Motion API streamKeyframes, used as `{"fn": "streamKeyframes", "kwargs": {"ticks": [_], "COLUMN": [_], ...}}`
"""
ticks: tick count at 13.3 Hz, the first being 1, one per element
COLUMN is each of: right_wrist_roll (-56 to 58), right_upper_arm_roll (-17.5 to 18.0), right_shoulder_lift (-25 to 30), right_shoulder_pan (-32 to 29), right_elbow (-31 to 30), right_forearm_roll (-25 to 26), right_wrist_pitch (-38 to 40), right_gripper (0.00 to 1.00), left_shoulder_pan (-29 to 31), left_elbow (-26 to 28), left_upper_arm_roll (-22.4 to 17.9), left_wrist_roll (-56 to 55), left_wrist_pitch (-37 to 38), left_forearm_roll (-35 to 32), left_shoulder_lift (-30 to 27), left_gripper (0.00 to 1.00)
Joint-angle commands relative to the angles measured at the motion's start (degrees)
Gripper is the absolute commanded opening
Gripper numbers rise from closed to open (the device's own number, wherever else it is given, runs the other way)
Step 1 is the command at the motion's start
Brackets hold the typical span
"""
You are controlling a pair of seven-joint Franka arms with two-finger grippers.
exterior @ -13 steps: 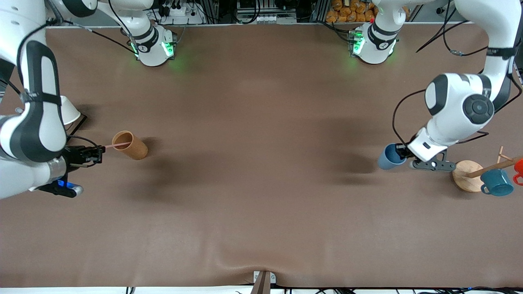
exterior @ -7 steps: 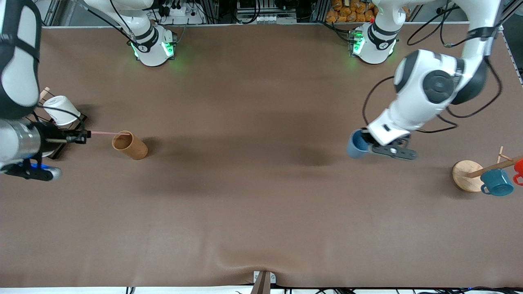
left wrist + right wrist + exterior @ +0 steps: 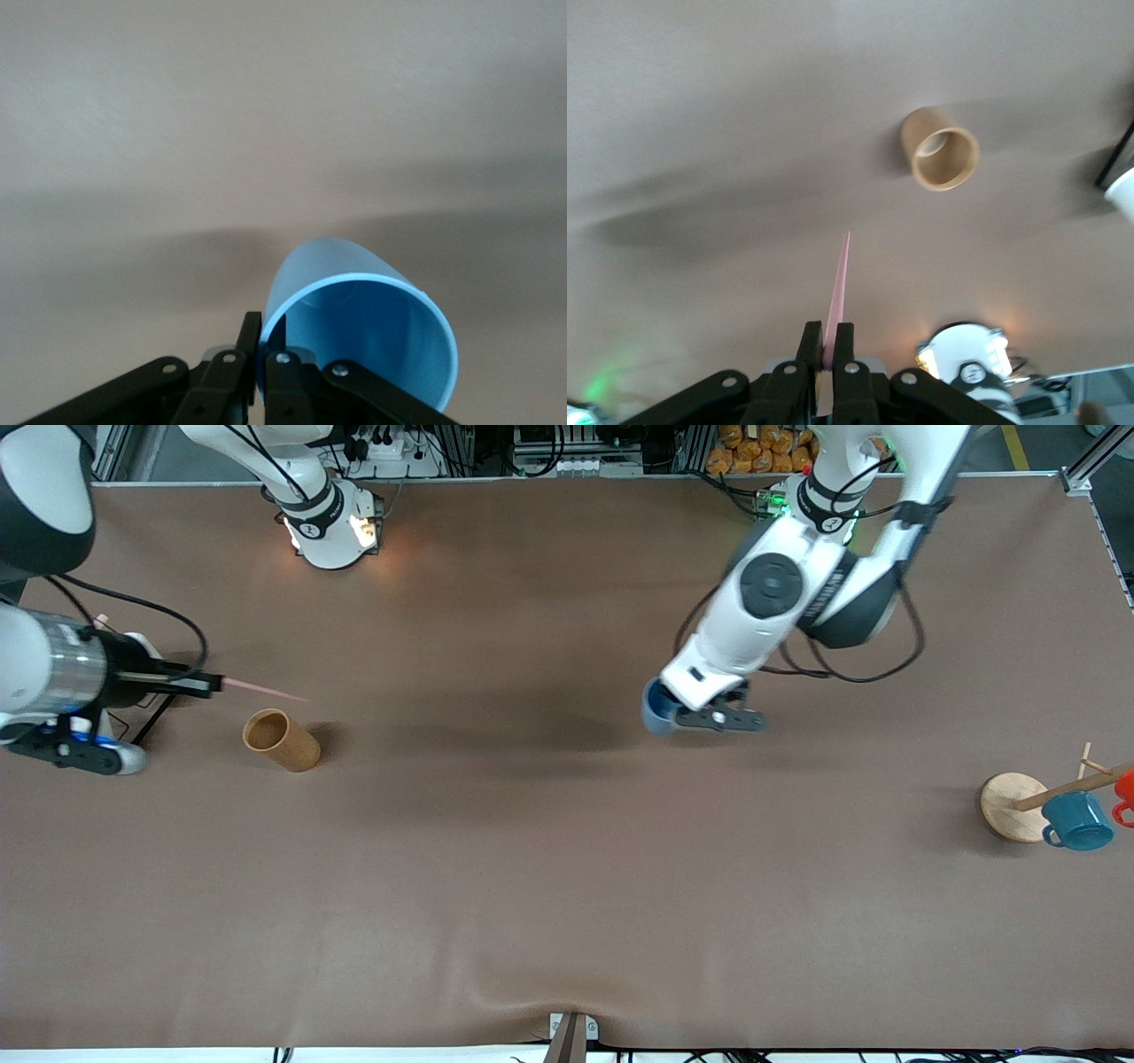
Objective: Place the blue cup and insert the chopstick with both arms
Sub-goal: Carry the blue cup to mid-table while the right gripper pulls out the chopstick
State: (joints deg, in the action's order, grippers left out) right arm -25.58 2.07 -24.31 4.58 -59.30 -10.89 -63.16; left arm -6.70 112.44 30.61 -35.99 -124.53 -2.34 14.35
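Next, my left gripper sets the light-blue cup, now hanging above the table's middle, down and lets it go on the table, at a spot nearer the brown cup than the mug rack (image 3: 547,710).
The light-blue cup (image 3: 657,716) hangs in my left gripper (image 3: 680,717), which is shut on its rim and carries it above the middle of the table. In the left wrist view the cup (image 3: 372,341) hangs upright with its mouth open toward the camera, and my left gripper (image 3: 263,341) pinches its wall. My right gripper (image 3: 213,684) is shut on the thin pale-pink chopstick (image 3: 264,690) and holds it level in the air, over the table beside the brown cup. In the right wrist view the chopstick (image 3: 838,292) sticks straight out of my right gripper (image 3: 829,341).
A brown cylindrical cup (image 3: 281,740) stands at the right arm's end of the table, also in the right wrist view (image 3: 940,148). A white cup (image 3: 142,640) on a dark rack sits past it. A wooden mug rack (image 3: 1014,806) with a teal mug (image 3: 1076,821) stands at the left arm's end.
My left arm has carried the blue cup from near the mug rack toward the table's middle. My right gripper has pulled the chopstick out of the brown cup and lifted it clear.
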Motion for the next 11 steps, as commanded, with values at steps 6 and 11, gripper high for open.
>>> {"fn": "streamKeyframes", "kwargs": {"ticks": [6,11], "right_wrist_roll": [-18.0,-21.4], "right_upper_arm_roll": [-0.6,-0.6], "right_shoulder_lift": [-11.9,-10.7], "right_shoulder_pan": [-6.0,-4.8], "right_elbow": [-0.8,-7.5], "right_forearm_roll": [-27.5,-31.1], "right_wrist_pitch": [-5.7,-10.7], "right_gripper": [0.00,0.00], "left_shoulder_pan": [-12.4,-18.7], "left_elbow": [-7.8,-14.9], "left_upper_arm_roll": [-0.3,-0.6], "left_wrist_roll": [-28.0,-39.6], "left_wrist_pitch": [-3.9,-3.9], "left_forearm_roll": [-10.4,-14.8], "left_shoulder_lift": [11.7,20.2], "left_gripper": [0.00,0.00]}}
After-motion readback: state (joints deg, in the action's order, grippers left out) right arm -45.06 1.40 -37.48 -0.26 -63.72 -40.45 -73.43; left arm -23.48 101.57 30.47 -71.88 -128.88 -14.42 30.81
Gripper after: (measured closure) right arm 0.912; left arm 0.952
